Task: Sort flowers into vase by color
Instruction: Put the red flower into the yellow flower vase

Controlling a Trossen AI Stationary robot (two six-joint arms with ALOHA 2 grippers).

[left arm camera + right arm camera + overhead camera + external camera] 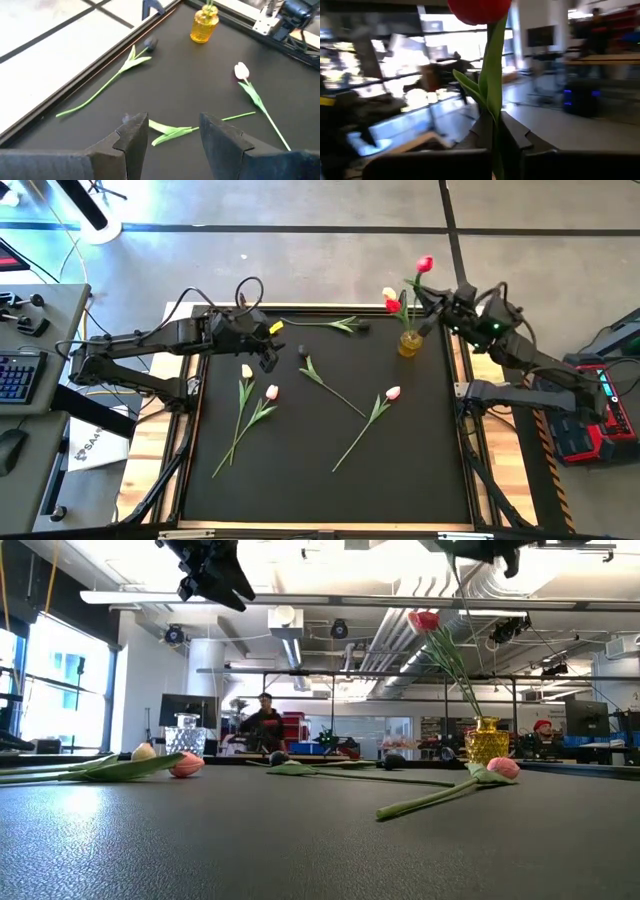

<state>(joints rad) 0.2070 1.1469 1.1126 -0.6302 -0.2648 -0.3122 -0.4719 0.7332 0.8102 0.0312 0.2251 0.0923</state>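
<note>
I should next move my left gripper to the yellow tulip beside the pink one and close it on the yellow tulip's stem [247, 381] just below its head.
A yellow glass vase [410, 343] stands near the table's far right corner with a red and a white tulip [391, 300] in it. My right gripper [428, 300] is beside and above it, shut on a red tulip [425, 264]. Several tulips lie flat on the black mat: yellow [247, 370], pink [272, 392], pink [393, 393], a dark one [303, 352] and another dark one [364, 327] by the far edge. My left gripper [268, 352] hovers open above the mat's far left part, with the dark tulip's leaves [170, 131] below its fingers. My right gripper [497, 137] pinches the red tulip's green stem [495, 112] between its two fingers, some way below the head. The red head [479, 10] stands beyond the fingertips. The tulip is lifted clear of the mat. In the low view its stem [455, 670] slants down toward the vase [487, 740].
A raised frame [300, 308] borders the mat. The near half of the mat [320, 480] has tulip stems reaching into it. A clear glass vessel [186, 736] stands at the far left in the low view. A person [264, 720] sits in the room beyond the table.
</note>
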